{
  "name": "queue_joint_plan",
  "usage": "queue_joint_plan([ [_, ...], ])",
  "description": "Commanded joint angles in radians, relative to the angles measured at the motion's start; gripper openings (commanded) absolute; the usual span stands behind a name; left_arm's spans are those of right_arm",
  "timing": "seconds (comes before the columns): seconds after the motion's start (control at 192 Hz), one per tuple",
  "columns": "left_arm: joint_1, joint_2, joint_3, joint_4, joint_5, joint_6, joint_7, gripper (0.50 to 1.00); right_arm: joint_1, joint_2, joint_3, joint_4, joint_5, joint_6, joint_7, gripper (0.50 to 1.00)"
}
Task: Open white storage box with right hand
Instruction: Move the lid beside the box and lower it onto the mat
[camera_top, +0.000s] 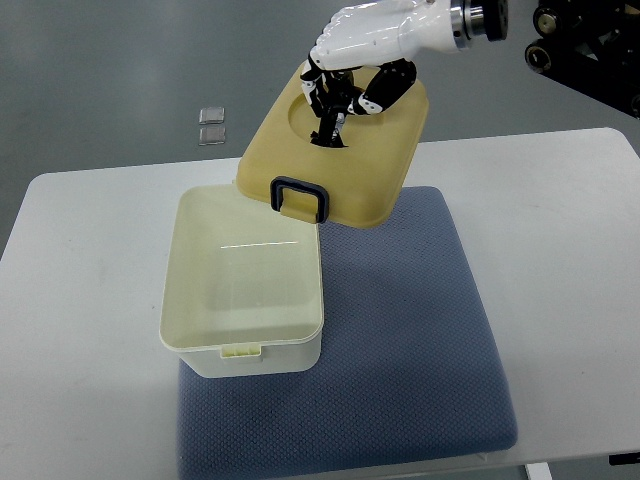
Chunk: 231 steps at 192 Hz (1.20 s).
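Next, I set the tan lid, still held tilted above the box's corner, with my right gripper on the blue-grey mat (404, 243) beside the white storage box.
The white storage box (243, 288) stands open on the left part of a blue-grey mat (400, 330), and its inside is empty. Its tan lid (380, 165), with a dark clasp (300, 196) on the near edge, is lifted off and held tilted above and behind the box's right rear corner. My right hand (345, 100) comes in from the upper right. Its fingers (335, 118) are curled into the round recess on top of the lid and grip it there. The left arm does not show.
A white table (90, 260) carries the mat and box. Two small clear squares (211, 125) lie on the grey floor beyond the table's far left edge. Dark robot parts (590, 50) show at the top right corner.
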Motion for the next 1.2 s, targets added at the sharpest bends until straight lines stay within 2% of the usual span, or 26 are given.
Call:
queue_joint_plan([
  [0.0, 0.0, 0.0, 0.0, 0.0, 0.0, 0.0, 0.0, 1.0, -0.063, -0.04, -0.005, -0.007, -0.001, -0.049, 0.0, 0.5],
  [0.385, 0.0, 0.0, 0.0, 0.0, 0.0, 0.0, 0.0, 1.0, -0.234, -0.072, -0.008, -0.096, -0.004, -0.174, 0.0, 0.5],
  [0.847, 0.0, 0.0, 0.0, 0.0, 0.0, 0.0, 0.0, 1.0, -0.353, -0.07, -0.005, -0.119, -0.003, -0.212, 0.0, 0.5],
  [1.196, 0.0, 0.0, 0.0, 0.0, 0.0, 0.0, 0.0, 1.0, -0.448, -0.031, -0.006, -0.109, -0.003, -0.256, 0.0, 0.5],
])
